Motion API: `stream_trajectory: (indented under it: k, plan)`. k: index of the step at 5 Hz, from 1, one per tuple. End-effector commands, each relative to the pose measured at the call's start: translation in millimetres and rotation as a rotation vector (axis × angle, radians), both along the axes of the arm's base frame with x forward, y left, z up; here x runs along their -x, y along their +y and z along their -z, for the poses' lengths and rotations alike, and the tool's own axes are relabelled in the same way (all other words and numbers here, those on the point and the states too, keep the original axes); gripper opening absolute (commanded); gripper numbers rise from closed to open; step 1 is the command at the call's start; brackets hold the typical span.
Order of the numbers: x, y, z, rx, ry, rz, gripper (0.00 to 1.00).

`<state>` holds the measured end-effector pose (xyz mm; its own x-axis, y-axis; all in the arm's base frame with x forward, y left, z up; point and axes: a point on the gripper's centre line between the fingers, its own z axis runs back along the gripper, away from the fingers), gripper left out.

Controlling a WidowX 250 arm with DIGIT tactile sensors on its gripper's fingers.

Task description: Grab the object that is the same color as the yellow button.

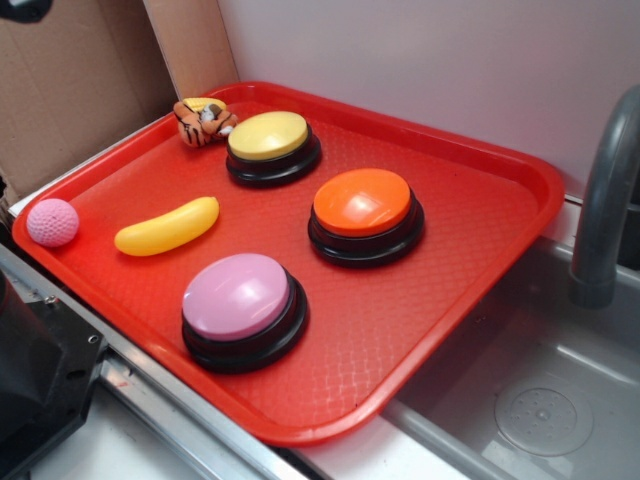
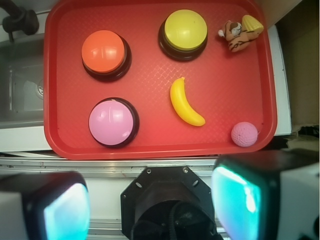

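Observation:
The yellow toy banana matches the colour of the yellow button, so my gripper should next go to the middle of the yellow toy banana [image 1: 168, 230] [image 2: 182, 104] and close there.
The yellow toy banana [image 1: 167, 227] lies on the red tray [image 1: 450, 300], left of centre; in the wrist view it [image 2: 185, 102] lies right of centre. The yellow button [image 1: 268, 137] stands at the tray's back; in the wrist view it [image 2: 185, 31] is at the top. My gripper [image 2: 152, 205] hangs high above the robot base, off the tray's near edge. It is open and empty, its two pads [image 2: 67, 210] wide apart. It only just shows in the exterior view, at the top left corner.
An orange button [image 1: 362, 204] and a pink button [image 1: 238, 297] stand on the tray. A plush tiger [image 1: 203, 120] sits at the back corner, a pink dimpled ball [image 1: 52, 221] at the left corner. A grey sink [image 1: 540, 400] and faucet [image 1: 605, 200] are right of the tray. Cardboard stands behind.

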<state>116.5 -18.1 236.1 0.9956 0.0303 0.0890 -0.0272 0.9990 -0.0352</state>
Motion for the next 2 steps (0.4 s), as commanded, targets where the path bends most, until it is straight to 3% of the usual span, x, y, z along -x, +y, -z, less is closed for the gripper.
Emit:
stream_trajectory:
  k: [1, 2]
  plan:
    - [0, 0, 0, 0.0, 0.0, 0.0, 1.0]
    - [-7, 4, 11, -0.008, -0.053, 0.06, 1.0]
